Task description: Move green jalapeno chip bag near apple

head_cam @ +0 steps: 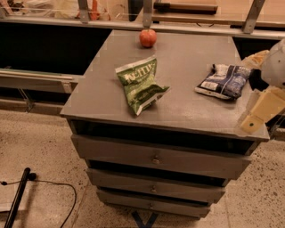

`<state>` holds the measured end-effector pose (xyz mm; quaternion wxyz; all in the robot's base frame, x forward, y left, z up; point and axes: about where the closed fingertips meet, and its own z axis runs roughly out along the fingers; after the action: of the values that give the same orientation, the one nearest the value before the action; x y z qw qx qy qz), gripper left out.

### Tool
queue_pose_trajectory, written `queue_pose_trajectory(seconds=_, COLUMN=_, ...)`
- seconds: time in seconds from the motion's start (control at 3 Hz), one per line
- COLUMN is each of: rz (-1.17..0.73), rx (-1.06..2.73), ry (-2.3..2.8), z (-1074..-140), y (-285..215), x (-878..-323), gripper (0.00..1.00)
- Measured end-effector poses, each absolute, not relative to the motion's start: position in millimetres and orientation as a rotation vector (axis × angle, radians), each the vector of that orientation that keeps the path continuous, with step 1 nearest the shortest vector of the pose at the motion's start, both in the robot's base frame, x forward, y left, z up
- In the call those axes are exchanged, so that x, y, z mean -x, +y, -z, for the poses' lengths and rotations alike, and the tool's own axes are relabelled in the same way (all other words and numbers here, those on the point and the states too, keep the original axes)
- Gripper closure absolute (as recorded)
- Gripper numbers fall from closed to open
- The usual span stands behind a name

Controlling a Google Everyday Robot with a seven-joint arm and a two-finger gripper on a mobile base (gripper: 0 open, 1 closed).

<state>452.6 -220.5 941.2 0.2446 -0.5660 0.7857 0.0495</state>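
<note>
I should close on the side (153, 90) of the green jalapeno chip bag that faces the dark blue-and-white chip bag.
The green jalapeno chip bag (140, 84) lies crinkled on the grey cabinet top (187, 111), left of its middle. The apple (148, 38) is small and red-orange and sits at the far edge of the top, well beyond the bag. My gripper (261, 111) is at the right edge of the view, over the cabinet's front right corner. It is far to the right of the green bag and holds nothing that I can see.
A dark blue-and-white chip bag (224, 80) lies on the right side of the top, close to my gripper. The cabinet has several drawers (156, 159) in front. A counter with metal rails (84, 11) runs behind. A black cable (49, 185) lies on the floor at the left.
</note>
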Motion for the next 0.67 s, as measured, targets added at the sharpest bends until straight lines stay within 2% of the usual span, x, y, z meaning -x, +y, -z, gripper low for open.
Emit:
queue_pose_trajectory(seconds=0.33, rz=-0.374, rx=1.324, ry=2.004, z=-913, y=-193, x=-472, gripper=0.00)
queue_pose_trajectory(seconds=0.67, rz=-0.506, rx=1.213, ry=1.920, z=-914, y=-167, x=-476, gripper=0.00)
